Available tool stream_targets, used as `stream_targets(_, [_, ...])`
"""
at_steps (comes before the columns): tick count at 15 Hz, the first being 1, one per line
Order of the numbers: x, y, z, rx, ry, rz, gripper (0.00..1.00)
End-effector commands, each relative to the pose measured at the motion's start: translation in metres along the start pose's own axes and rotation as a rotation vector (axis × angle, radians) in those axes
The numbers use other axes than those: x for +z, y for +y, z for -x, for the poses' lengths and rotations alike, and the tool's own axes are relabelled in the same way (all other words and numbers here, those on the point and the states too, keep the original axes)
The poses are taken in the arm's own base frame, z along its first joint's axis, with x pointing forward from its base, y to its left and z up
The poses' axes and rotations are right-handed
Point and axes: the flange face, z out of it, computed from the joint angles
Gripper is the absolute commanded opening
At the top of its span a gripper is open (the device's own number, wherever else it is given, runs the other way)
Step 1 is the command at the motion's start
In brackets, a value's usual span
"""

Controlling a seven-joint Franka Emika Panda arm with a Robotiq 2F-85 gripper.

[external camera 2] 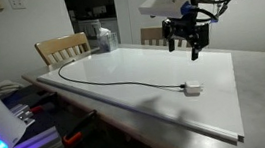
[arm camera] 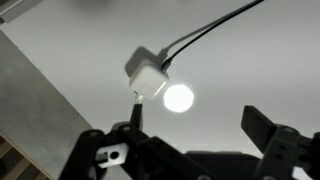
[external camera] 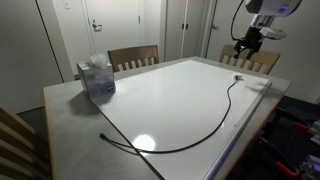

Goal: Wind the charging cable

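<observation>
My gripper needs to close its fingers on the sides of the white plug (external camera: pixel 238 77) (arm camera: pixel 149 80) that is found at the end of the charging cable.
The charging cable (external camera: pixel 190 143) is a thin black cord lying in a long loose curve across the white tabletop (external camera: pixel 170 100). In an exterior view the charging cable (external camera 2: pixel 113 80) ends in a small white plug (external camera 2: pixel 190 87). My gripper (external camera 2: pixel 188 43) hangs open in the air above that plug end, touching nothing. In the wrist view the plug (arm camera: pixel 150 80) lies just beyond my left fingertip (arm camera: pixel 135 108), and the cord (arm camera: pixel 210 30) runs away to the upper right. The gripper (arm camera: pixel 200 122) has nothing between its fingers.
A tissue box (external camera: pixel 96 78) stands on the table near the far corner and also shows as the tissue box (external camera 2: pixel 103 37). Wooden chairs (external camera: pixel 133 58) are pushed in along the far side. A bright lamp reflection (arm camera: pixel 178 97) sits on the tabletop beside the plug.
</observation>
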Motion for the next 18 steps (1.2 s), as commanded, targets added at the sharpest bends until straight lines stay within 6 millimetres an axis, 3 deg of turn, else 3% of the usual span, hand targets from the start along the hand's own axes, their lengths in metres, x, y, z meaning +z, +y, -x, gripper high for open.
stream_targets(1, [0.011, 0.016, 0.003, 0.065, -0.024, -0.015, 1.0])
stream_targets(6, [0.025, 0.041, 0.017, 0.157, -0.049, -0.049, 1.0])
stream_targets(10, [0.041, 0.045, 0.024, 0.201, -0.057, -0.06, 1.0])
stream_targets(15, [0.036, 0.044, 0.029, 0.208, -0.067, -0.045, 1.0])
stream_targets(18, [0.048, 0.042, 0.017, 0.194, -0.087, -0.012, 1.0])
